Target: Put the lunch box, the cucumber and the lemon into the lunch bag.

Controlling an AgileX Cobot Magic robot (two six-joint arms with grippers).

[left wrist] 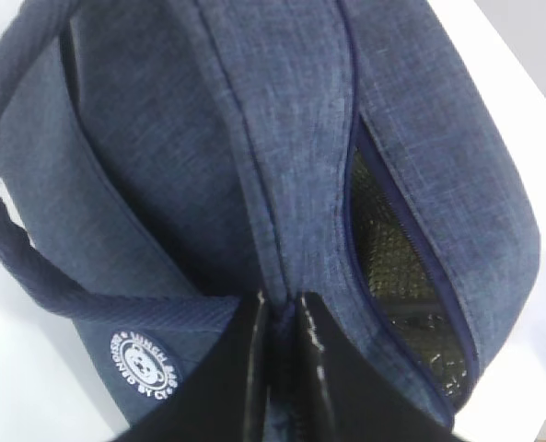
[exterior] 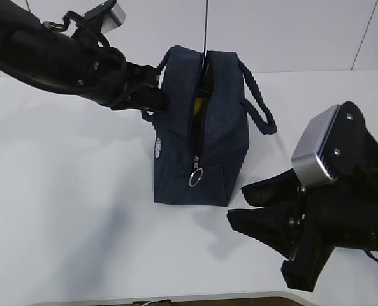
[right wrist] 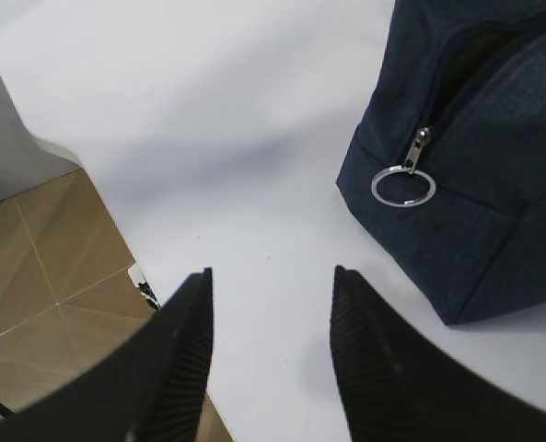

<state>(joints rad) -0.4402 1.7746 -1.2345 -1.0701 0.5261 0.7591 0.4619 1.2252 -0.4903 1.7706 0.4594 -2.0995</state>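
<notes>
I need to next move my right gripper to the metal ring pull (exterior: pixel 194 184) (right wrist: pixel 402 203) at the zipper's near end on the navy lunch bag and close it there.
The navy lunch bag (exterior: pixel 204 134) stands upright mid-table, its top zipper open, with the metal ring pull (exterior: pixel 196 178) hanging on the near end. My left gripper (exterior: pixel 158 89) is shut on a fold of the bag's fabric at its upper left side; in the left wrist view (left wrist: pixel 279 318) the fingers pinch the cloth beside the white round logo (left wrist: pixel 145 366). A yellow-green patch (exterior: pixel 199 105) shows in the opening; I cannot tell what it is. The lunch box, cucumber and lemon are hidden. My right gripper (exterior: pixel 236 204) is open and empty, low over the table right of the bag (right wrist: pixel 457 138).
The white table (exterior: pixel 67 210) carries only the bag. Its front edge runs close under my right gripper (right wrist: pixel 271 276), with tan floor tiles (right wrist: pixel 42 267) beyond it. The bag's right handle (exterior: pixel 260 108) loops outward. A white wall stands behind.
</notes>
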